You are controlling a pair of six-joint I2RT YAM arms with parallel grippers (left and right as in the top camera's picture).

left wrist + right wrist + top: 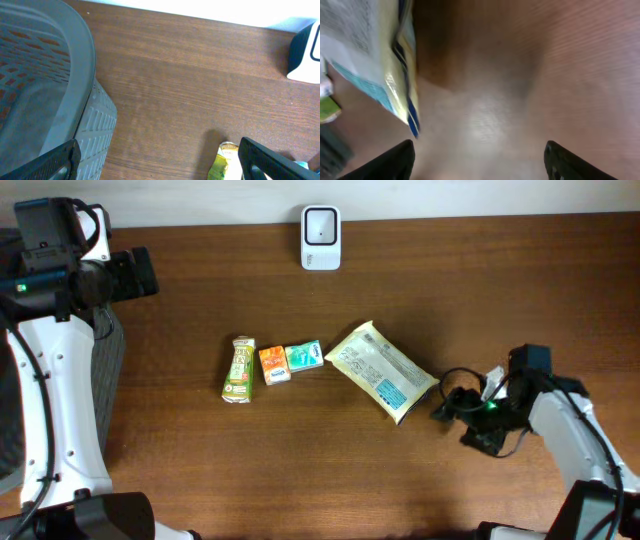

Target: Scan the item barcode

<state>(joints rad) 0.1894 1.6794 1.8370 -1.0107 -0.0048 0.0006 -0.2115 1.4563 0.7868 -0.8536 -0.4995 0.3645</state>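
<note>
Next, I will move my right gripper over to the large yellow pouch's end (417,396) (399,62) next to its blue patch and close it there.
The white barcode scanner (320,238) stands at the back edge of the table, and its corner (306,55) shows in the left wrist view. Mid-table lie a green-yellow pack (238,369), a small orange box (273,365), a teal box (303,357) and a large yellow pouch (380,370). My right gripper (455,423) sits low, just right of the pouch, open and holding nothing (480,160). The pouch's corner (380,60) lies ahead and to the left of its fingers. My left gripper (135,275) hangs open and empty at the far left (160,165).
A grey plastic basket (45,90) stands at the left table edge under the left arm (105,370). The green-yellow pack's top (225,160) shows beside the left gripper's right finger. Bare wooden table (300,460) fills the front.
</note>
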